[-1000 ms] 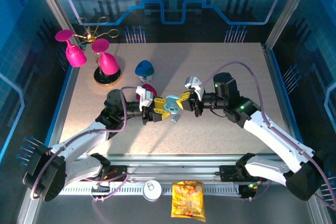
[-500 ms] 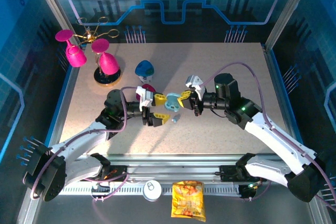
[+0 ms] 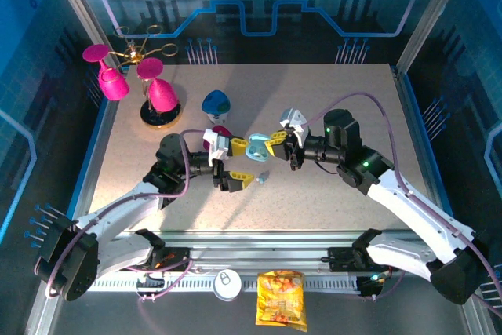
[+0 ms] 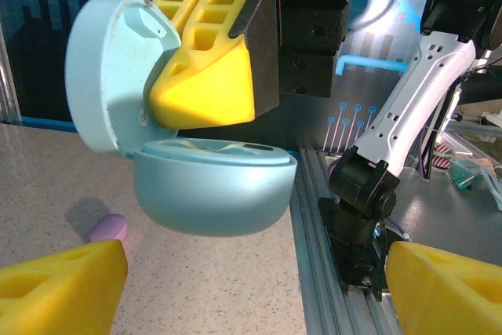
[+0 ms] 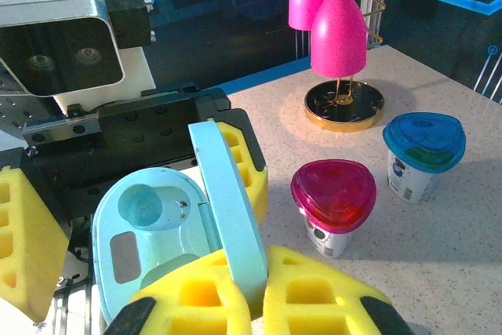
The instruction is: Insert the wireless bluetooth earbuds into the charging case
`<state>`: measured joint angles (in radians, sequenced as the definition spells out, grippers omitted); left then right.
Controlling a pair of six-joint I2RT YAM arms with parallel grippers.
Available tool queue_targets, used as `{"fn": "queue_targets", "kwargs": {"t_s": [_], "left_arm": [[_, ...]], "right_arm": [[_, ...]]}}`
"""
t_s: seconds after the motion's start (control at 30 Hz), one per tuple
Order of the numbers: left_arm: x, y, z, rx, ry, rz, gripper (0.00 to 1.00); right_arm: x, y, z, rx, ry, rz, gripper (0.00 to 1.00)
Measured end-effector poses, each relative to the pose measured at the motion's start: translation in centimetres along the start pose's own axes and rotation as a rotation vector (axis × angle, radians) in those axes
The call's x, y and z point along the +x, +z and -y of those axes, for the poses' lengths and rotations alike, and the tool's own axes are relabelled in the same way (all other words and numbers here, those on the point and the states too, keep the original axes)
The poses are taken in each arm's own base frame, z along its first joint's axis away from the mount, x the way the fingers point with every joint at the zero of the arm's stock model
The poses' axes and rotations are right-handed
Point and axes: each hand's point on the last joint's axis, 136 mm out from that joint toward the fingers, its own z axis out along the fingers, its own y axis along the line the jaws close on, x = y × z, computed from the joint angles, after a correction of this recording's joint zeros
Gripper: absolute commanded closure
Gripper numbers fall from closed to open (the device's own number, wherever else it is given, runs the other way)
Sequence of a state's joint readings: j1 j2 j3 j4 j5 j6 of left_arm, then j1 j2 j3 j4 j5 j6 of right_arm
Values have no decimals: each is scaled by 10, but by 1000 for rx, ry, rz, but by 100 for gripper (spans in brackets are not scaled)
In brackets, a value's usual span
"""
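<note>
My left gripper needs to grasp the charging case's base (image 4: 213, 194), which hangs free while my right gripper pinches the case by its lid, before my right gripper lets go.
The pale blue charging case (image 3: 257, 149) hangs open above the table's middle. My right gripper (image 3: 274, 143) is shut on its lid (image 5: 235, 217), which its yellow pads pinch edge-on (image 5: 263, 292). The base (image 4: 212, 194) hangs below the lid (image 4: 102, 76), and an empty socket (image 5: 141, 203) shows inside it. My left gripper (image 3: 241, 162) stands open just left of the case, its yellow fingers (image 4: 63, 288) apart and touching nothing. One pinkish-purple earbud (image 4: 108, 227) lies on the table under the case (image 3: 263, 177).
A pink-lidded cup (image 3: 222, 132) and a blue-lidded cup (image 3: 216, 103) stand just behind the left gripper. Pink glasses on a gold stand (image 3: 157, 103) are at the back left. A can (image 3: 227, 284) and a snack bag (image 3: 281, 297) lie beyond the near rail.
My left gripper has opened and let go of the case. The right gripper keeps the lid and has carried the case slightly up and away from the left fingers.
</note>
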<state>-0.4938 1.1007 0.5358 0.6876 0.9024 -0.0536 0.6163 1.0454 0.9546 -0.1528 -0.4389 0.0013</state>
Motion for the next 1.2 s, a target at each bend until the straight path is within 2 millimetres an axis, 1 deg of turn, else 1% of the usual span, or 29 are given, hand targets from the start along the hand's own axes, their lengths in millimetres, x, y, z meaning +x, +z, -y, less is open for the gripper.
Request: {"fn": "queue_targets", "kwargs": {"t_s": [0.1, 0.3, 0.37, 0.47, 0.63, 0.73, 0.97, 1.07, 1.1, 1.13, 1.2], "left_arm": [[-1, 0, 0, 1, 5, 4, 8], [-3, 0, 0, 1, 13, 9, 8], [-3, 0, 0, 1, 14, 10, 9], [-4, 0, 1, 2, 6, 13, 16], [-5, 0, 1, 4, -7, 15, 30], [-4, 0, 0, 2, -9, 14, 37], [-1, 0, -4, -10, -24, 7, 58], [0, 0, -4, -11, -23, 7, 63], [0, 0, -4, -12, -22, 7, 64], [0, 0, -4, -12, -23, 7, 65], [0, 0, -5, -12, -22, 7, 67]], "right_arm": [[0, 2, -2, -18, 3, 0, 100], [8, 9, -6, -56, 12, -25, 100], [12, 11, -8, -66, 13, -40, 100], [16, 13, -9, -68, 11, -54, 100], [18, 13, -8, -62, 3, -64, 100], [19, 14, -8, -64, -2, -68, 100], [22, 14, -8, -64, -5, -79, 100], [21, 14, -7, -57, -6, -79, 99], [21, 14, -7, -54, -6, -79, 96], [21, 14, -7, -54, -5, -78, 92], [21, 14, -6, -50, -1, -77, 78]]}}
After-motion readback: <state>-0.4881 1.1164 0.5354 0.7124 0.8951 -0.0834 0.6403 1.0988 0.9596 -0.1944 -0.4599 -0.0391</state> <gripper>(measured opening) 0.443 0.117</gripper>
